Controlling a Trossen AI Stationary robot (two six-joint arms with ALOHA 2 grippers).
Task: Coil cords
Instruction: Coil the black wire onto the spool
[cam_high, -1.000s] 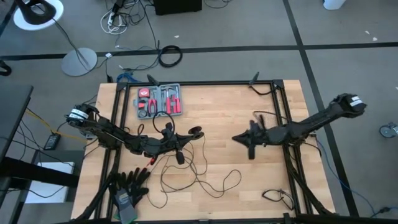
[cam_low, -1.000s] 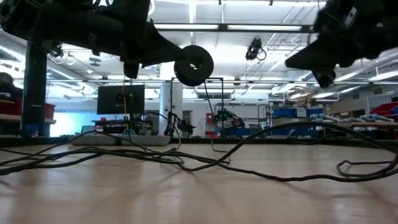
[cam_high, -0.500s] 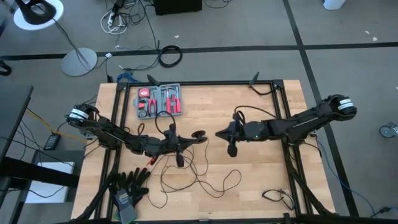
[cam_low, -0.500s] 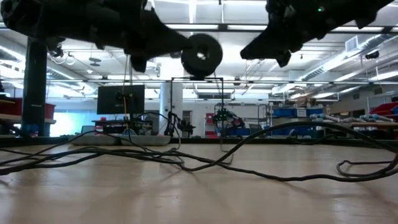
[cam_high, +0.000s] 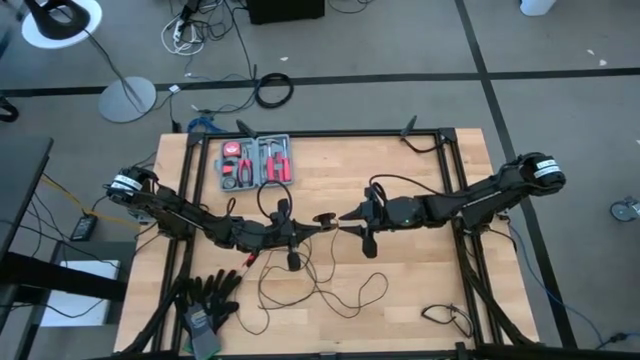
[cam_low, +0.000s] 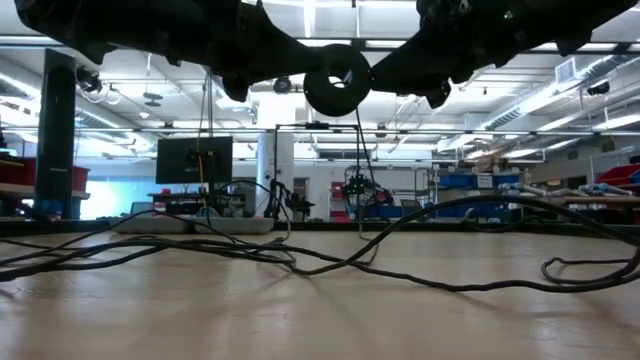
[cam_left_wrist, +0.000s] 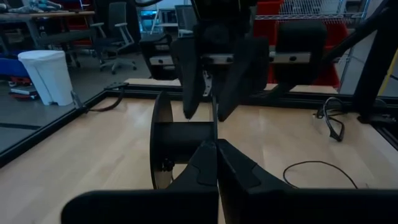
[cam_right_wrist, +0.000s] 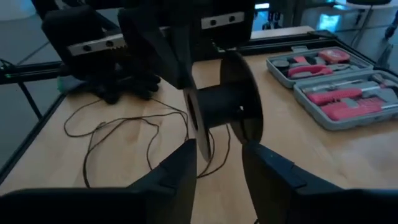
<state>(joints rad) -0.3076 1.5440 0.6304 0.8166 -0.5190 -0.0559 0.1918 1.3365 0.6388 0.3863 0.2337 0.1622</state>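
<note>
The robot's left gripper needs to release the spool between the fingertips of the robot's right gripper (cam_high: 334, 218) (cam_left_wrist: 208, 109), above the middle of the wooden table. The spool is now held up over the table.
The cord is a thin black wire lying in loose loops (cam_high: 320, 285) on the wooden table. It ends in a small round black spool (cam_low: 337, 80) with two discs (cam_right_wrist: 245, 102). My left gripper (cam_high: 316, 223) is shut on the spool, held up over the table's middle. The wire hangs from the spool (cam_low: 358, 150) down to the table. My right gripper (cam_high: 345, 217) faces the left one, open, with its fingertips (cam_right_wrist: 186, 152) just short of the spool, one on each side. I cannot tell whether they touch it. My left gripper pinches the edge of one spool disc (cam_left_wrist: 214, 118) between its two fingers (cam_left_wrist: 202, 165). The fingers come in level from the table's left. The spool is lifted clear of the table, its axis level, and the wire trails slack below it.
A grey case of red-handled tools (cam_high: 257, 163) lies at the far left. Black gloves (cam_high: 205, 300) lie at the near left edge, and a short black cable (cam_high: 445, 315) at the near right. The black frame rail (cam_high: 350, 135) borders the table. Bare wood shows on the right half (cam_high: 420, 270).
My right gripper has travelled toward the table's left until it reaches the spool. My left gripper has raised the spool a little and carried it slightly rightward. The wire on the table has stayed where it was.
</note>
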